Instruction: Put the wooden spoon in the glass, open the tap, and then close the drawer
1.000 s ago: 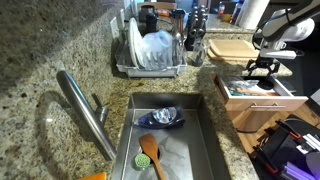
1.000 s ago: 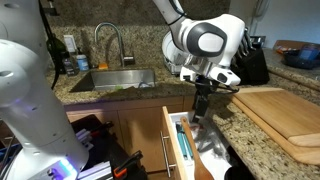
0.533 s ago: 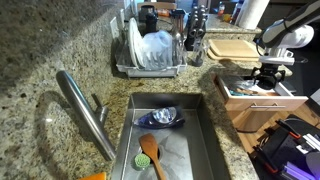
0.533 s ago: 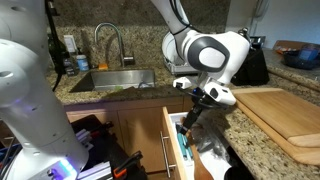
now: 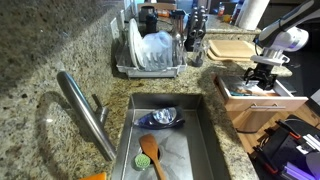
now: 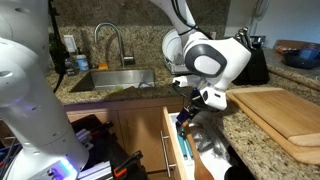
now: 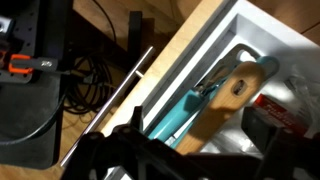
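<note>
The robot's gripper will next reach down into the open drawer and close on the wooden handle (image 5: 264, 92) (image 7: 207, 124) next to the tool with the teal handle.
The wooden spoon (image 5: 150, 152) lies in the steel sink (image 5: 205, 140), bowl toward the tap (image 5: 85, 115), whose spout reaches over the left rim. The tap (image 6: 108, 38) also shows beyond the sink (image 6: 115, 78). The light wood drawer (image 5: 228, 100) stands pulled out, with utensils inside. My gripper (image 5: 262, 75) hangs tilted just above the drawer (image 6: 168, 140), open and empty (image 6: 190, 112). In the wrist view the drawer's white rim (image 7: 200, 50) runs diagonally under my gripper (image 7: 200, 140), its dark fingers (image 7: 265, 125) wide apart. I cannot pick out the glass for certain.
A dish rack (image 5: 125, 66) with plates stands behind the sink, a blue item (image 5: 165, 117) lies in the basin. Cutting boards (image 6: 285, 110) rest on the granite counter beside the drawer. A teal-handled tool (image 7: 190, 105) and a wooden handle (image 7: 235, 90) lie in the drawer.
My gripper has dropped lower and tilted toward the open drawer. It stayed open. The spoon, tap and drawer have not moved.
</note>
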You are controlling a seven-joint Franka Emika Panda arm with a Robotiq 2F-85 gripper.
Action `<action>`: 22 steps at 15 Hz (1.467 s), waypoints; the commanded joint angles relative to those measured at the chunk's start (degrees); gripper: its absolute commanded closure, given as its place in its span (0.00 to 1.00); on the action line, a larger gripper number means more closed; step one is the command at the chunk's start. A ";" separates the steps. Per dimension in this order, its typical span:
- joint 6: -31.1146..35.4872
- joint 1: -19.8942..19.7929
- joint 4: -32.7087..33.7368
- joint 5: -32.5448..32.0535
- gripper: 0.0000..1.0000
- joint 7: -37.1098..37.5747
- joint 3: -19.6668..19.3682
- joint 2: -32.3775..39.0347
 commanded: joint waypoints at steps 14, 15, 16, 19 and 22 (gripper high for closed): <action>10.56 -1.18 1.25 11.33 0.00 6.30 0.85 6.89; 10.56 -1.05 1.26 11.32 0.00 6.31 0.91 6.86; 10.98 -0.17 1.21 9.05 0.00 7.86 -0.20 7.53; 12.30 0.25 1.04 2.53 0.00 13.81 -3.15 9.22; 11.44 -1.01 1.14 0.27 0.00 15.41 -2.82 8.96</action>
